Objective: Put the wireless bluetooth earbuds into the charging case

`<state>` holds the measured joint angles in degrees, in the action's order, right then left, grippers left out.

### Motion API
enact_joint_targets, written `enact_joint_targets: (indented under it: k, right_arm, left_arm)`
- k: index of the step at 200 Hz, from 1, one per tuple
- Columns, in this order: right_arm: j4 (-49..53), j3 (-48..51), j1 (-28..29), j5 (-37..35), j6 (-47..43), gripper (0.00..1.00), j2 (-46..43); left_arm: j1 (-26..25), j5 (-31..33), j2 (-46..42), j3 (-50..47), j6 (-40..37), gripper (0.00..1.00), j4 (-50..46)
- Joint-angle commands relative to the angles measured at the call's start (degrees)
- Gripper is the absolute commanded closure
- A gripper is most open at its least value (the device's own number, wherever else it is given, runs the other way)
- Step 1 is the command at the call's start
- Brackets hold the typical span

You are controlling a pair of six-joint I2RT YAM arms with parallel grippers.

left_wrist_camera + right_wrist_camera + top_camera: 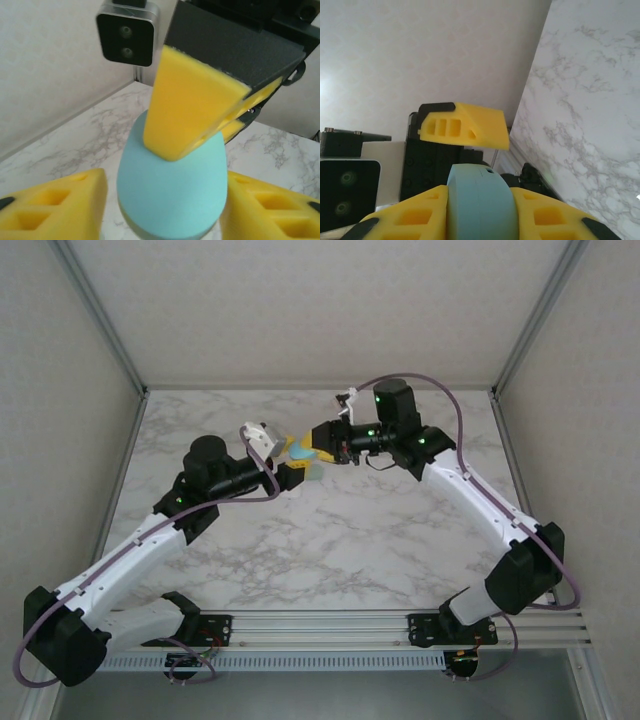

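Note:
Next, my right gripper sets the teal charging case down on the marble (330, 508) in front of the pale green disc.
A teal, egg-shaped charging case (304, 453) hangs above the back middle of the table where both arms meet. My right gripper (480, 217) is shut on it, and its yellow fingers (417, 215) press both flat sides of the case (480, 202). The case's lid seam looks closed. In the left wrist view the case (170, 195) stands between the spread fingers of my open left gripper (165, 212), with a gap on the left side. One right-gripper finger (192, 107) lies over the case's top. The earbuds are out of view.
The white marble table (330, 540) stretches toward the arm bases. Plain walls close in the back and both sides, with metal posts in the corners. The two wrists and their cameras (125, 37) crowd together around the case.

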<state>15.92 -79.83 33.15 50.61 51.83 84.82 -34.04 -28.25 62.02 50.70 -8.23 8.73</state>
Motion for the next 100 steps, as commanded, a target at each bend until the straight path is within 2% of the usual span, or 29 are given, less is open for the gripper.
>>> enact_joint_targets:
  k: [1, 33, 57, 74, 100]
  right_arm:
    - [-6.30, 4.58, -1.54, -5.03, 1.99, 0.78, -3.68]
    - [-8.59, 13.40, -3.74, -14.67, 0.93, 0.79, -7.07]
    - [-10.87, 21.15, -4.03, -21.14, 0.29, 0.79, -6.69]
    - [-12.87, 25.45, -4.05, -22.99, 0.03, 0.79, -3.95]
    - [-18.55, 29.46, -3.79, -21.50, -1.03, 0.79, 2.83]
  left_arm:
    - [-0.24, 1.61, -0.14, 1.16, -0.19, 0.33, -3.16]
    - [-0.24, 3.73, -1.99, -2.37, 1.13, 0.25, -4.78]
    - [-0.24, 6.96, -4.72, -4.86, 2.70, 0.23, -4.60]
    - [-0.24, 10.98, -7.24, -5.80, 3.19, 0.22, -4.86]
    - [-0.15, 18.04, -11.04, -7.22, 4.34, 0.16, -3.78]
